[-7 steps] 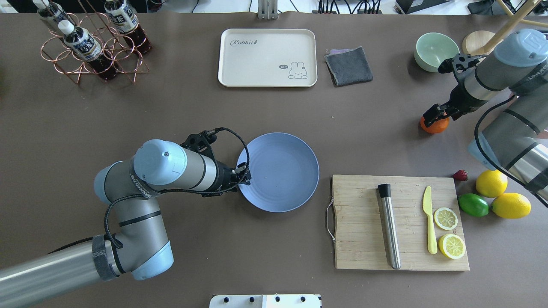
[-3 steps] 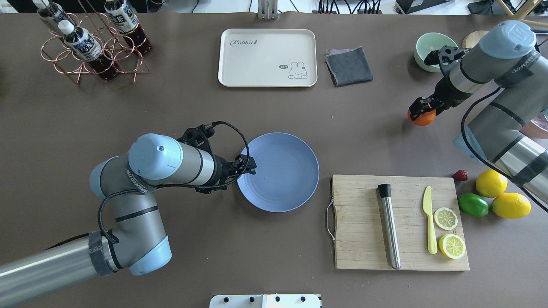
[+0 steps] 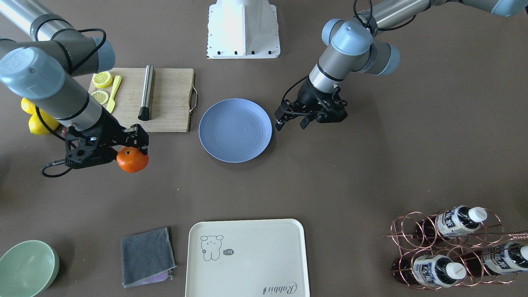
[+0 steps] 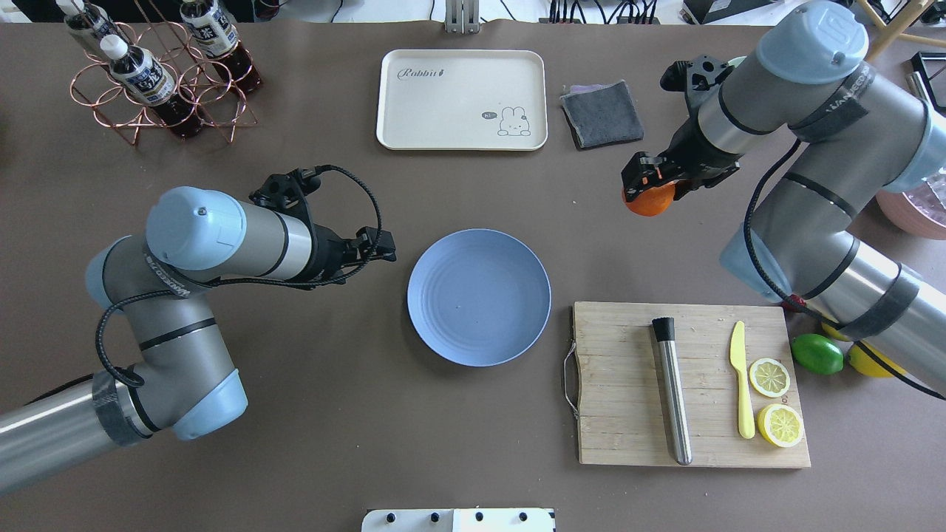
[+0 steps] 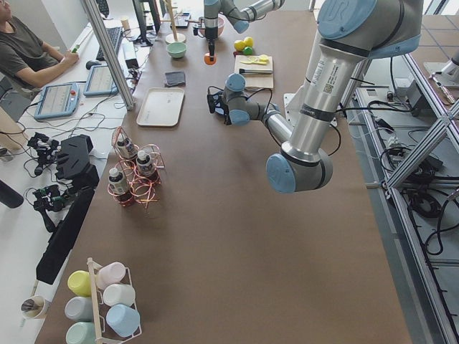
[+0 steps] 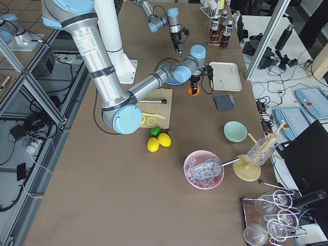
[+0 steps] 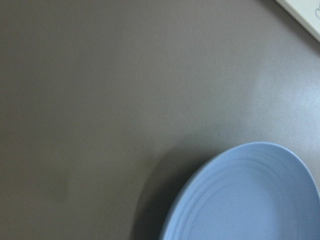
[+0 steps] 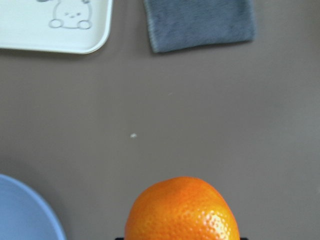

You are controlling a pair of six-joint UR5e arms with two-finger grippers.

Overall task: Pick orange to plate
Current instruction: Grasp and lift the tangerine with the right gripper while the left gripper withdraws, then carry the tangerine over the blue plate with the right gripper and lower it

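I need to release the orange from my right gripper near the middle of the blue plate [image 3: 231, 125].
My right gripper [image 4: 649, 193] is shut on the orange [image 4: 650, 201] and holds it in the air, right of and beyond the plate [image 4: 479, 295]. The front-facing view shows the orange [image 3: 132, 160] under the black fingers, a good gap from the blue plate [image 3: 235, 130]. In the right wrist view the orange [image 8: 182, 210] fills the bottom centre and the plate's rim [image 8: 20, 210] shows at the lower left. My left gripper [image 4: 384, 249] is open and holds nothing, just left of the plate. The plate and a corner of the cream tray appear in the left wrist view.
A cutting board [image 4: 628, 384] with a metal muddler, a yellow knife and lemon slices lies right of the plate. A lime [image 4: 817, 353] and lemons sit beyond its right side. The cream tray [image 4: 462, 100], grey cloth [image 4: 602, 113] and bottle rack [image 4: 159, 74] line the far side.
The right gripper has lifted the orange off the table and carried it left toward the plate. The left gripper has drawn back left from the plate's rim.
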